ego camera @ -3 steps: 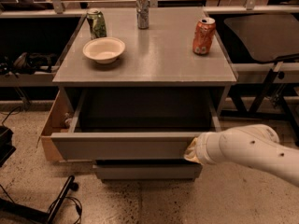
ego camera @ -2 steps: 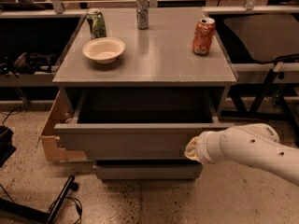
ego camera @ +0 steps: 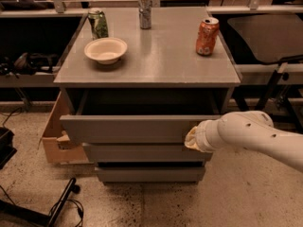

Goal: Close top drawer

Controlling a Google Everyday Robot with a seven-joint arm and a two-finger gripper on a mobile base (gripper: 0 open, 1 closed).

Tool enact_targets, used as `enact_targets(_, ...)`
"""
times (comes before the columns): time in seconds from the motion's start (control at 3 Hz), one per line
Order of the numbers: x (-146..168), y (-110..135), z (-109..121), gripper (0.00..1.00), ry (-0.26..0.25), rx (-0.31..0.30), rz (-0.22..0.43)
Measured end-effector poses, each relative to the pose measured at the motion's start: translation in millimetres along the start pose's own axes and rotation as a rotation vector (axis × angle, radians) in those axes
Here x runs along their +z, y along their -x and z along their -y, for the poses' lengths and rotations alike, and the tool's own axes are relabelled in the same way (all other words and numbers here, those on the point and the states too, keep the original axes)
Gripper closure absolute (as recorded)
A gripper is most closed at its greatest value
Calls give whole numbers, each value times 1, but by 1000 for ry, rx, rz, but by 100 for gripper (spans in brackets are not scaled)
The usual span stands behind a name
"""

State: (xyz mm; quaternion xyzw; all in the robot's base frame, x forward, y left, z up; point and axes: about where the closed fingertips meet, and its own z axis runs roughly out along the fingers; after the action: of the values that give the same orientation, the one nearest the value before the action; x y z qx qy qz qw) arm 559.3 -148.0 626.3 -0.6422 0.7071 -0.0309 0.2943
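Note:
Next, I let go of the top drawer, which now stands partly pulled out, with my gripper once it sits shut in the slot [ego camera: 142, 118] just below the cabinet top.
The top drawer [ego camera: 128, 128] is a wide, shallow grey box with a flat handleless front. It stands partly pulled out from the grey cabinet [ego camera: 147, 74], and its inside is dark. My gripper [ego camera: 191, 138] is at the end of the white arm that comes in from the right, and it rests against the right end of the drawer's front panel.
On the cabinet top stand a white bowl [ego camera: 105, 49], a green can [ego camera: 98, 23], a silver can [ego camera: 145, 4] and an orange can [ego camera: 207, 36]. Two shorter drawer fronts [ego camera: 142, 152] sit below. A cardboard box [ego camera: 56, 136] stands at the left; cables lie on the floor.
The drawer front has moved back toward the cabinet, and the arm has followed it inward. The opening shows less depth than before.

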Motion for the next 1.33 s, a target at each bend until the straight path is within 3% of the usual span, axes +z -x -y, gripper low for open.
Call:
enact_targets(0.33,15,2,33,100,-6,-2,11)
enact_targets(0.67,14,2,32,100,-6,-2,10)
enact_targets(1.0,27,4,60,100,-12,-1,20)
enact_targets(1.33,29,5,66,82,-15,-1,22)
